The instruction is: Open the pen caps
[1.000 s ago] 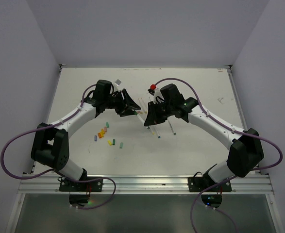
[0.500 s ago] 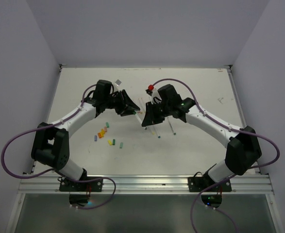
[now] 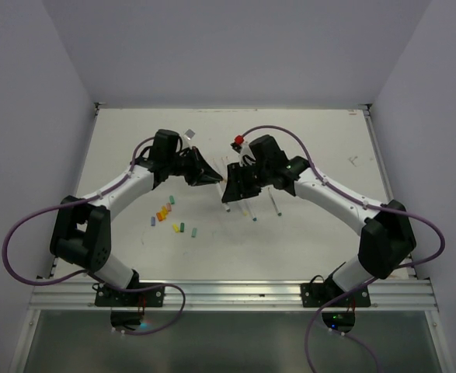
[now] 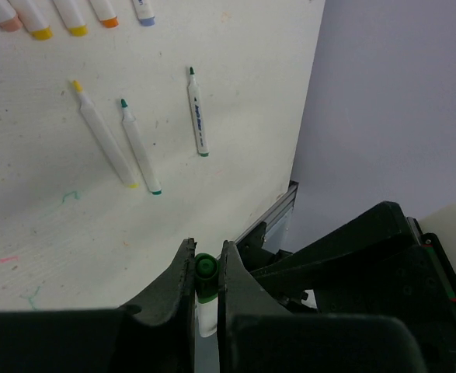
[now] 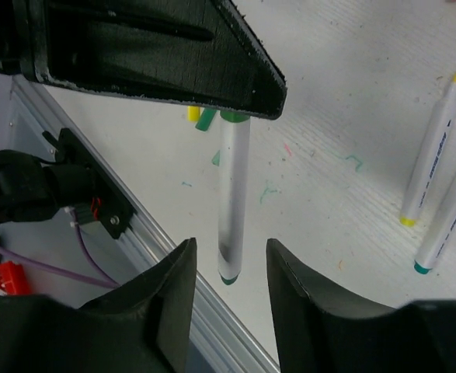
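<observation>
The green tail of the pen's body reaches only the fingertips of the robot's right gripper, so it should move that open gripper farther up the pen and close it on the white body (image 5: 231, 221) before it pulls off the cap.
My left gripper (image 4: 205, 268) is shut on the green pen cap (image 4: 205, 273) of a white pen held above the table, its barrel (image 5: 233, 186) pointing toward the right gripper. My right gripper (image 5: 230, 264) is open, a finger on each side of the barrel's green tail (image 5: 228, 278) with a gap on both sides. In the top view the left gripper (image 3: 214, 179) and right gripper (image 3: 229, 187) meet at mid-table. Several loose pen caps (image 3: 167, 214) lie left of centre.
Three uncapped pens (image 4: 138, 146) lie on the white table (image 4: 235, 62), two of them also in the right wrist view (image 5: 433, 155). Several more pens with coloured ends (image 4: 33, 19) lie in a row. An aluminium rail (image 3: 228, 291) runs along the near edge.
The left gripper has closed on the pen's green cap. The right gripper has opened and let go of the barrel, shifting slightly left.
</observation>
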Tool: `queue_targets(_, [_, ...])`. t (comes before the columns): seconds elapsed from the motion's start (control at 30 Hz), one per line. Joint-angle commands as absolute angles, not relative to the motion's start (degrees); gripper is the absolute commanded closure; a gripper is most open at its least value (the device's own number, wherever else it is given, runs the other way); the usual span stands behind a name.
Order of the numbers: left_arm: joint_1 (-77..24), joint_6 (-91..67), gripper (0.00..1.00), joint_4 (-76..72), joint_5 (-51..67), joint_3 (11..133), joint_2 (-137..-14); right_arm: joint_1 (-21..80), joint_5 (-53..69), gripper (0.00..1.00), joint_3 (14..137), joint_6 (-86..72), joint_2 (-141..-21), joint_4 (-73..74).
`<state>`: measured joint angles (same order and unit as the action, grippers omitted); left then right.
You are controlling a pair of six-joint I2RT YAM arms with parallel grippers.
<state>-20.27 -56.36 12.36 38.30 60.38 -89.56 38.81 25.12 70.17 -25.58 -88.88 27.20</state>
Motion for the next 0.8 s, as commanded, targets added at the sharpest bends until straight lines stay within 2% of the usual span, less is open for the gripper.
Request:
queue_targets(0.0, [-20.13,-55.81,1.00,11.95,39.99,59.59,-88.51,38.76,23.65,0.53,74.17,-25.23,-89.03,25.22])
queue_targets(0.17, [-20.13,-55.99,1.00,12.83,39.82,59.76,-87.89,38.67,24.08,0.52,79.09,-25.58,-93.95,25.75])
queue_targets(0.27, [-20.13,-56.07,1.00,13.36,39.55,60.82,-88.24,39.02,25.31,0.58,80.07,-26.01,-96.50,25.75])
queue_targets(0.33, [-20.13,-56.25,1.00,13.62,39.29,61.78,-88.50,39.29,25.49,0.74,79.72,-26.10,-96.68,25.23])
queue_targets(0.4, [-20.13,-56.25,1.00,14.32,38.50,63.10,-88.68,39.72,25.31,1.00,78.84,-26.19,-96.07,25.31])
queue_targets(0.63, [-18.81,-54.14,1.00,27.85,29.10,74.96,-93.33,44.73,16.09,1.00,71.99,-24.96,-91.67,29.44])
queue_targets(0.77, [-18.19,-56.95,1.00,23.57,31.55,75.25,-93.34,46.84,16.17,1.00,67.86,-25.31,-88.78,26.99])
